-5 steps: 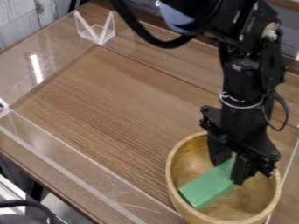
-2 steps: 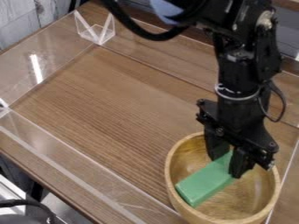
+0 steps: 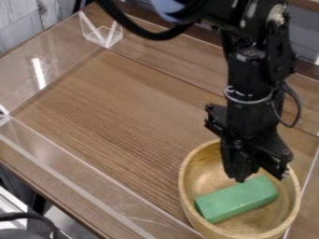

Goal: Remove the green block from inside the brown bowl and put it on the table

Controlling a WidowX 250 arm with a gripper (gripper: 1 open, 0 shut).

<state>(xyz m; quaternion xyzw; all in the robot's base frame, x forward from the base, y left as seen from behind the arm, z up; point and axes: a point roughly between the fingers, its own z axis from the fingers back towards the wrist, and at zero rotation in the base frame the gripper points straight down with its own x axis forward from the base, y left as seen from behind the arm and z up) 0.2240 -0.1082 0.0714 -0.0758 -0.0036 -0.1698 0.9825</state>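
Observation:
My gripper needs to open, reach deeper into the brown bowl and close around the block's end [image 3: 262,189], as its fingers are too high at the green block's far edge.
The green block [image 3: 236,200] lies inside the brown bowl [image 3: 196,168] at the table's near right, its long side running left to right and its right end slightly raised. My gripper [image 3: 256,174] points straight down into the bowl. Its dark fingers [image 3: 241,166] come down just behind the block and are shut together. The black arm hides the bowl's far rim. The table [image 3: 125,103] is wood-grain brown.
Low clear acrylic walls [image 3: 75,177] run along the table's left and front edges. A small clear folded stand [image 3: 103,30] sits at the far left corner. The bowl sits close to the table's front right edge.
The block has swung from a diagonal lie to nearly left-right inside the bowl. The fingers have closed together just behind it. The arm has barely shifted.

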